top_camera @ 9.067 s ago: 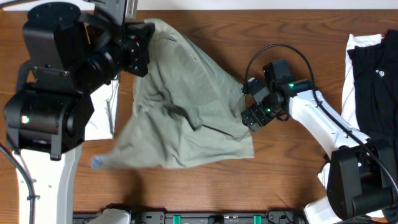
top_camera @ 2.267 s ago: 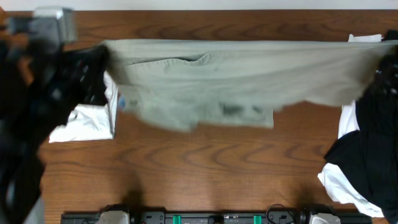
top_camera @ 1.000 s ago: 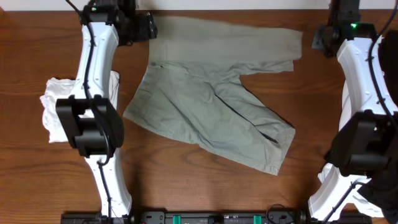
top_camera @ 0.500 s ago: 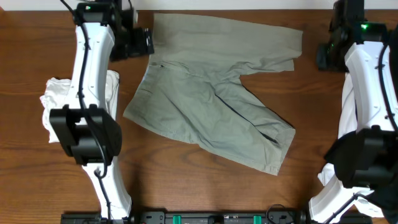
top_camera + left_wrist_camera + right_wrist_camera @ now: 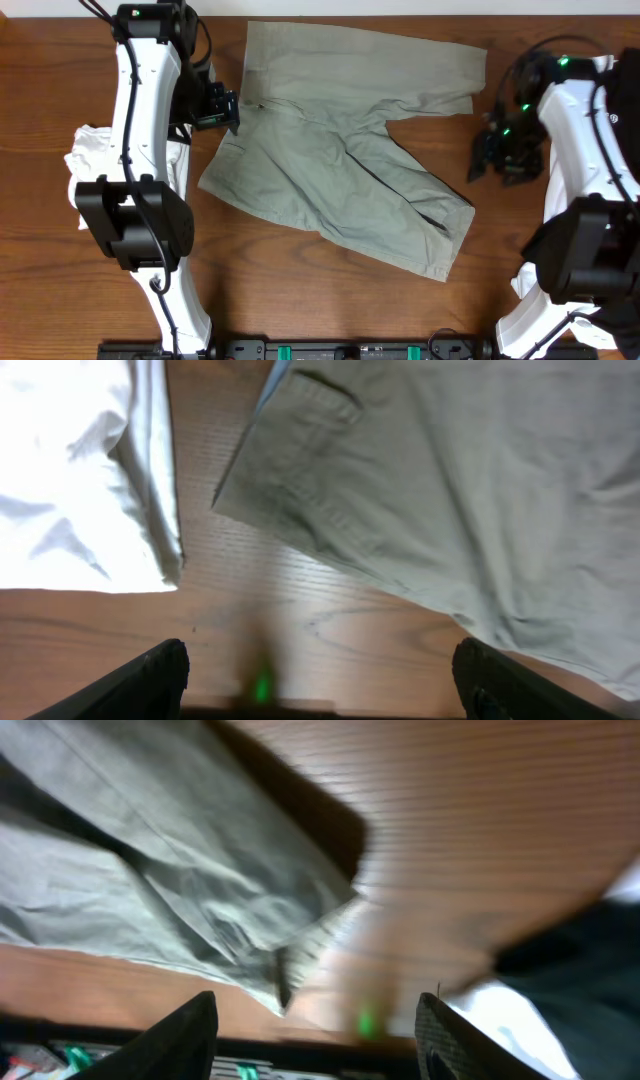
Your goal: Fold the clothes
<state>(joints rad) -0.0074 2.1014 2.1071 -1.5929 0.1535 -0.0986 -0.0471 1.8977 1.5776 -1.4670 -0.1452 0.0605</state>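
The khaki shorts' near leg slants away from the far leg, so next my left gripper takes the waistband's near corner (image 5: pixel 210 181) to help straighten that leg before folding.
The khaki shorts (image 5: pixel 340 150) lie spread flat on the wooden table, waistband to the left, one leg along the far edge and the other pointing near-right. My left gripper (image 5: pixel 225 108) hovers at the waistband's left edge, open and holding nothing. The left wrist view shows the waistband corner (image 5: pixel 300 420) ahead of the left gripper (image 5: pixel 320 682), with bare wood between the jaws. My right gripper (image 5: pixel 495 160) hangs open to the right of the shorts, apart from them. In the right wrist view a leg hem (image 5: pixel 230 920) lies ahead of the right gripper (image 5: pixel 320 1035).
A crumpled white garment (image 5: pixel 90 170) lies at the left, beside the left arm, and shows as white cloth (image 5: pixel 80 470) in the left wrist view. A black garment (image 5: pixel 590 950) over white cloth (image 5: pixel 520 1020) lies at the right. The far table edge runs just behind the shorts.
The left arm has come down and the right arm has risen. The right gripper's jaws have spread wider. The shorts have been laid out flat.
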